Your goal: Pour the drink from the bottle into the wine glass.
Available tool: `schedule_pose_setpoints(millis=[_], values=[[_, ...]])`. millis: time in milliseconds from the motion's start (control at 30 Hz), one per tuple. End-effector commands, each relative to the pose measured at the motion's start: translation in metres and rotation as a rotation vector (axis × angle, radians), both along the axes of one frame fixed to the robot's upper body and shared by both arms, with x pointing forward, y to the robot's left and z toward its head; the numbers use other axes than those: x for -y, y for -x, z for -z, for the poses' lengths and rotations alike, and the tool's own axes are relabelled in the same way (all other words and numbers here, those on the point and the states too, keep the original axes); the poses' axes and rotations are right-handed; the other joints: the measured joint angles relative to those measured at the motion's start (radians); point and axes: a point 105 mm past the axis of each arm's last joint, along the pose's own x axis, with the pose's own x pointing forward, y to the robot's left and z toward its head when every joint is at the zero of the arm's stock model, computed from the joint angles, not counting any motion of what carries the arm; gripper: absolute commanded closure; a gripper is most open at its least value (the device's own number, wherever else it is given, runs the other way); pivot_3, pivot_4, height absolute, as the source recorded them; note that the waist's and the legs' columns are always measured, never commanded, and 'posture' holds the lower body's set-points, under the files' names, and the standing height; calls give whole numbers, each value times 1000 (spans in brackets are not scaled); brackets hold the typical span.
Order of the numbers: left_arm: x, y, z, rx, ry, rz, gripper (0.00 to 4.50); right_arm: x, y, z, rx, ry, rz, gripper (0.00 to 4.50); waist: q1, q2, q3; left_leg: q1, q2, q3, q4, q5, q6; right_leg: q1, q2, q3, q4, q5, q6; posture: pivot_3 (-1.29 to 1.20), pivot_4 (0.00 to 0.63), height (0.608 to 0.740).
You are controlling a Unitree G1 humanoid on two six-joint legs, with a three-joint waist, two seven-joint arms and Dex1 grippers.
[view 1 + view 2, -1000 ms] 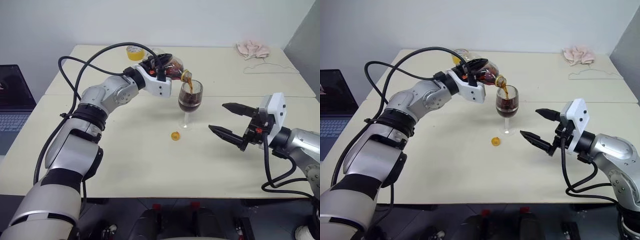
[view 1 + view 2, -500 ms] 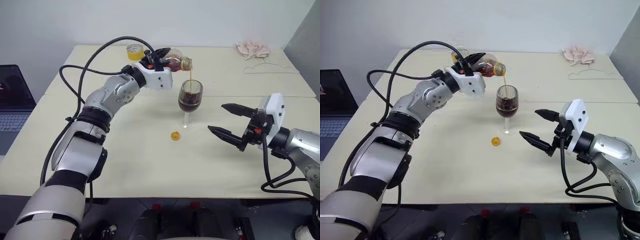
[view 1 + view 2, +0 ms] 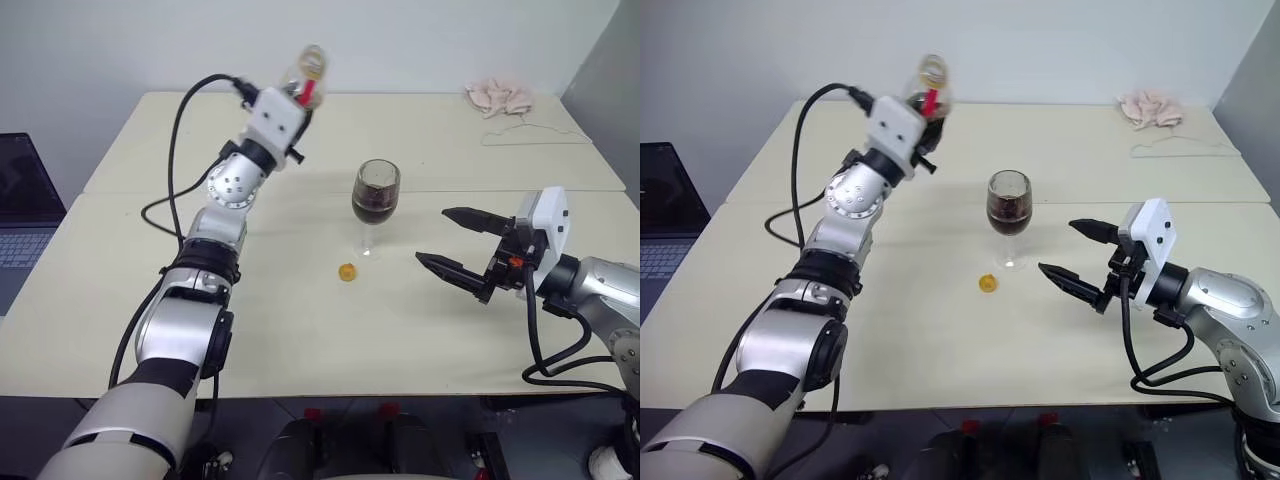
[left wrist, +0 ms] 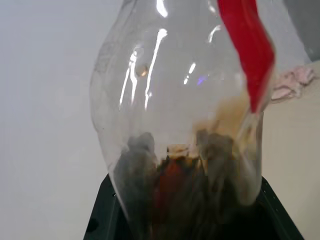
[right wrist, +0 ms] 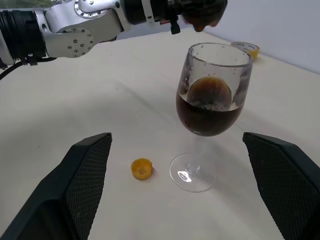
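The clear bottle will be set free by my left gripper as it lets go of it on the bare table (image 3: 232,246) between the laptop and the wine glass.
The wine glass (image 3: 375,205) stands upright mid-table, its bowl about half full of the dark brown drink (image 5: 207,117). My left gripper (image 3: 297,98) is shut on the clear bottle (image 3: 303,75), held upright, raised and to the left of the glass, with the open mouth up. Only a little drink (image 4: 175,175) sits at the bottle's (image 4: 185,100) bottom, below the red label. The yellow cap (image 3: 347,272) lies on the table beside the glass's foot. To the right of the glass my right gripper (image 3: 432,235) stands open and empty, pointing at it.
A pink cloth (image 3: 497,95) and a wire hanger (image 3: 530,135) lie at the table's far right. A yellow tape roll (image 5: 245,48) sits at the back. A laptop (image 3: 20,210) is off the table's left edge.
The left arm rolled the bottle from tilted over the glass back to upright and swung it up and left. The stream has stopped. The right gripper kept still.
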Motion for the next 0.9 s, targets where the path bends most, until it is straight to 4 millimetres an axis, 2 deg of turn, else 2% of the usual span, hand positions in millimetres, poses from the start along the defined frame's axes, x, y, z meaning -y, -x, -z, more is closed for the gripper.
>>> schedule_pose_setpoints(millis=[33, 167, 333, 600, 733, 900], values=[[-35, 5, 13, -62, 212, -70, 3147, 0, 4, -16, 57, -8, -23, 0, -3, 1, -1, 0, 0, 0, 0, 0, 0, 0, 0, 0, 0, 0, 0, 0, 150, 740], [-66, 15, 49, -151, 355, -159, 3147, -6, 7, -26, 77, -36, -62, 0, -4, 1, -1, 0, 0, 0, 0, 0, 0, 0, 0, 0, 0, 0, 0, 0, 150, 740], [-81, 34, 82, -173, 426, -202, 3147, -12, 5, -29, 81, -30, -98, 0, 5, 0, -1, 0, 0, 0, 1, 0, 0, 1, 0, 0, -1, 0, 0, 0, 150, 740], [-97, 41, 117, -220, 482, -286, 3147, -17, 2, -32, 76, -21, -141, 0, 11, 0, -2, 0, 0, 0, 2, 0, 0, 2, -1, 0, -2, 0, 0, 0, 150, 740], [-99, 45, 128, -238, 483, -299, 3147, -20, 0, -32, 74, -21, -160, 0, 8, 0, -2, 1, 0, 0, 1, 0, 0, 2, -1, 0, -2, 0, 0, 0, 150, 740], [-106, 49, 147, -281, 487, -346, 1594, -22, -3, -32, 70, -21, -181, 0, 8, 0, -3, 1, 0, 0, 1, 0, 0, 2, -1, 0, -2, 0, 0, 0, 150, 740]])
